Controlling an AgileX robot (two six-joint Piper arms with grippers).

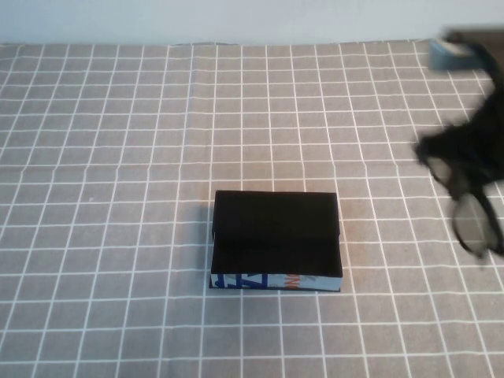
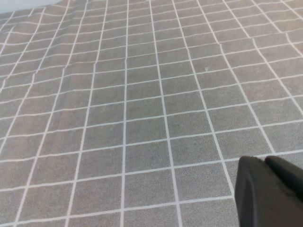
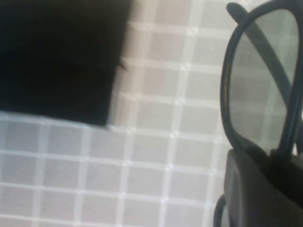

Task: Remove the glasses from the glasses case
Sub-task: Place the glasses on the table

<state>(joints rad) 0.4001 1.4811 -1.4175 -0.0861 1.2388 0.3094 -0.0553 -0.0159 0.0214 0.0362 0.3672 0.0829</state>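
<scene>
The robot's right gripper will release the black glasses on the bare cloth (image 1: 435, 281) (image 3: 227, 126) next to the glasses case, level with the case's front panel.
The black glasses case (image 1: 276, 240) lies open at the table's middle, its blue, white and orange panel facing the front; it shows as a dark block in the right wrist view (image 3: 61, 56). My right gripper (image 1: 461, 157) is at the right edge, above the table, shut on the black glasses (image 1: 472, 220), which hang below it well right of the case. In the right wrist view the glasses' lens and frame (image 3: 258, 94) rise from the right gripper (image 3: 270, 163). My left gripper (image 2: 267, 163) is out of the high view, shut and empty over bare cloth.
A grey cloth with a white grid (image 1: 118, 157) covers the whole table. A pale wall runs along the far edge (image 1: 236, 20). The right arm's blurred upper part (image 1: 465, 47) is at the top right.
</scene>
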